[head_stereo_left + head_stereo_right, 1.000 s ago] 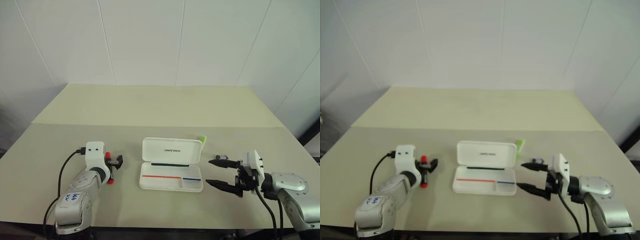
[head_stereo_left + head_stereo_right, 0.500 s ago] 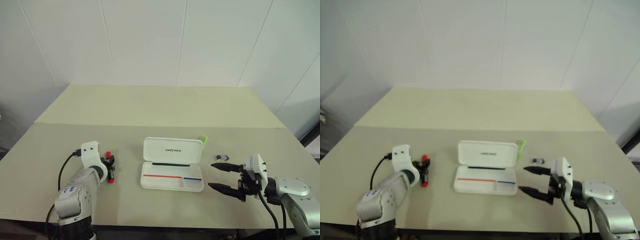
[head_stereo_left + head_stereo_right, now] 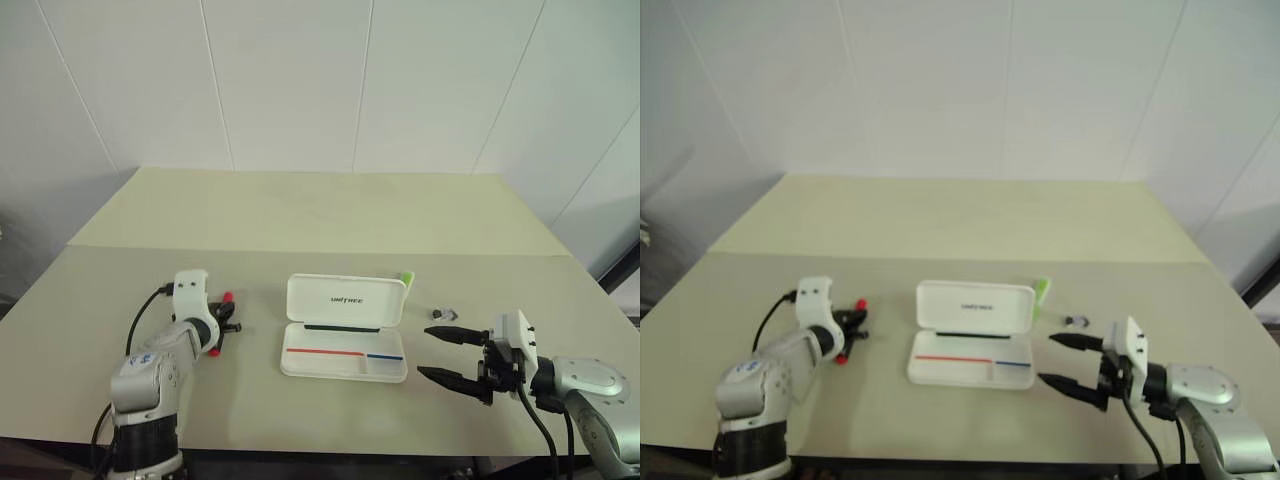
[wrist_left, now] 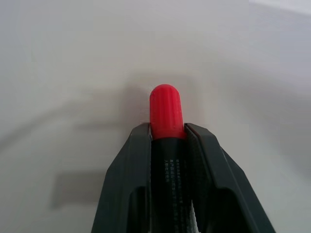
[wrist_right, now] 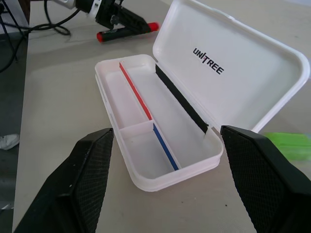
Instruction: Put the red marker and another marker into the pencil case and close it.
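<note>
My left gripper has the red marker to put down. It will set it in the pencil case's long back compartment [image 3: 348, 341], next to the lid.
The red marker [image 3: 222, 324] has a black body with red ends, and my left gripper [image 3: 226, 324] is shut on its middle, left of the pencil case. In the left wrist view its red cap [image 4: 166, 109] sticks out past the two black fingers [image 4: 133, 160]. The white pencil case [image 3: 330, 365] lies open at the table's middle, its lid [image 3: 347, 302] standing up and its tray holding no markers. Another marker, the light-green highlighter [image 3: 406, 278], lies behind the lid's right corner. My right gripper [image 3: 424, 353] stands open just right of the case, with nothing between its fingers.
A tiny dark grey object [image 3: 445, 314] lies on the table just behind my right gripper's fingers. The beige table [image 3: 300, 220] stretches far back to a white tiled wall. A black cable [image 3: 140, 320] runs along my left arm.
My left gripper has shut on the red marker and lifted it a little, forward and up off the table. The right arm has kept still.
</note>
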Robot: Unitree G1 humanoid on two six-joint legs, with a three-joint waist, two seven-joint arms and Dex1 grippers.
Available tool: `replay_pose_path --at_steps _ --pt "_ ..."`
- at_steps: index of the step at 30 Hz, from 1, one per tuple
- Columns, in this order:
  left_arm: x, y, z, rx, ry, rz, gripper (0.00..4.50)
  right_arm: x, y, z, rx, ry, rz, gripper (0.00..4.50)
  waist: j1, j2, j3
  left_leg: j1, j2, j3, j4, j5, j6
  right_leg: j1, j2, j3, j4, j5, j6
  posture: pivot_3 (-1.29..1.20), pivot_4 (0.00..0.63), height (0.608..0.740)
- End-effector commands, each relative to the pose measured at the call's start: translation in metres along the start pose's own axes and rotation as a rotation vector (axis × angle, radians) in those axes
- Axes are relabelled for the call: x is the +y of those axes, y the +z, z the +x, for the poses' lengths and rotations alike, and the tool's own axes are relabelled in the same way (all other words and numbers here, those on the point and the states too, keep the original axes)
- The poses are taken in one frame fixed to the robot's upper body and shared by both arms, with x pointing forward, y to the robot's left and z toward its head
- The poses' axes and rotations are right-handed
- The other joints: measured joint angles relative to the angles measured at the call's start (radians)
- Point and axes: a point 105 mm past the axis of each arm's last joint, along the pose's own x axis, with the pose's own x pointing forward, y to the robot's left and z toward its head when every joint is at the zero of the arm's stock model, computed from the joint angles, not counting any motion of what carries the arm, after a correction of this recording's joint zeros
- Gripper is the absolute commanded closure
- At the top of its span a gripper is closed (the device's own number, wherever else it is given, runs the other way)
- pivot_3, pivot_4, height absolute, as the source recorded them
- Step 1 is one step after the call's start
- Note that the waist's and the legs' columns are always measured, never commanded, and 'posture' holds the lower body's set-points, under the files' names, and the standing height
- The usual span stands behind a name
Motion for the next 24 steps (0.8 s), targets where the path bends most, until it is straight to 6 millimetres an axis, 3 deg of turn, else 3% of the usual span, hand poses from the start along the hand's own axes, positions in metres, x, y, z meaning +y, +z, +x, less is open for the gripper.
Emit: replay_pose_path --at_steps 1,6,15,19,24 --pt "-0.018 0.051 -0.005 -0.169 -0.179 0.16 3.86 0.0 0.017 -0.009 -0.046 0.012 -0.06 0.0 -0.001 0.0 0.0 0.0 0.0 0.0 -0.001 0.0 0.0 0.0 0.0 0.0 0.0 0.0 0.0 0.0 0.15 0.74" --pt "-0.048 0.078 -0.021 -0.192 -0.493 0.349 3.86 0.007 0.02 -0.016 -0.062 0.055 -0.06 0.0 0.0 0.0 0.0 0.0 0.0 0.0 -0.004 -0.002 0.0 -0.001 0.0 0.0 0.0 0.0 0.0 0.0 0.15 0.74" --pt "-0.123 0.084 -0.068 -0.174 -1.172 0.65 3.86 0.008 0.023 -0.016 -0.083 0.064 -0.066 0.0 0.002 0.0 0.0 -0.001 0.001 0.0 -0.007 -0.003 0.0 -0.003 0.0 0.0 -0.002 -0.002 0.0 0.0 0.15 0.74" --pt "-0.146 0.064 -0.07 -0.055 -1.337 0.708 3.86 0.01 0.021 -0.014 -0.084 0.042 -0.064 0.0 0.0 0.001 0.0 -0.001 0.001 0.001 -0.007 -0.003 0.0 -0.002 0.0 0.0 -0.002 -0.002 0.0 0.0 0.15 0.74" --pt "-0.154 0.033 -0.054 0.07 -1.365 0.826 3.86 0.012 0.018 -0.017 -0.081 0.009 -0.062 0.0 -0.002 0.001 0.0 -0.001 0.001 0.001 -0.007 -0.003 0.001 -0.003 0.0 0.0 -0.002 -0.003 0.0 0.0 0.15 0.74"
